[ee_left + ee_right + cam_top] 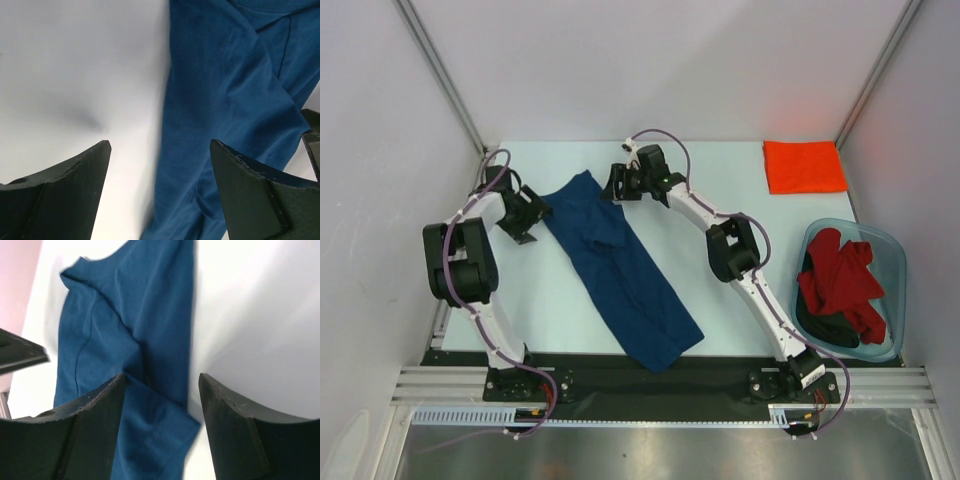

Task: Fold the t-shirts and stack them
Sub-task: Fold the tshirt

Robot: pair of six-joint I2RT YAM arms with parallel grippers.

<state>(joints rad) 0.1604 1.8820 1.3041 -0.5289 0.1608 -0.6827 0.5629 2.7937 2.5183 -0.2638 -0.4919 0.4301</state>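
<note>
The navy blue t-shirt slants toward the table's near edge. Next, my left gripper pinches the t-shirt's side (557, 206) by its far end and helps swing it straight.
A navy blue t-shirt (620, 275) lies folded into a long strip, running from the back middle of the table toward the near edge. My left gripper (532, 212) stands open at the strip's left edge near its far end; in the left wrist view the blue cloth (225, 100) fills the right half between the wide jaws. My right gripper (617, 183) is open at the strip's far right corner, and the shirt's corner (160, 425) lies between its fingers. A folded orange t-shirt (803, 166) sits at the back right. Red t-shirts (838, 280) and a dark one (835, 328) fill the tub.
The clear bluish tub (895, 262) stands at the right edge of the table. Grey walls and metal frame posts close in the back and sides. A black strip (620, 378) runs along the near edge by the arm bases.
</note>
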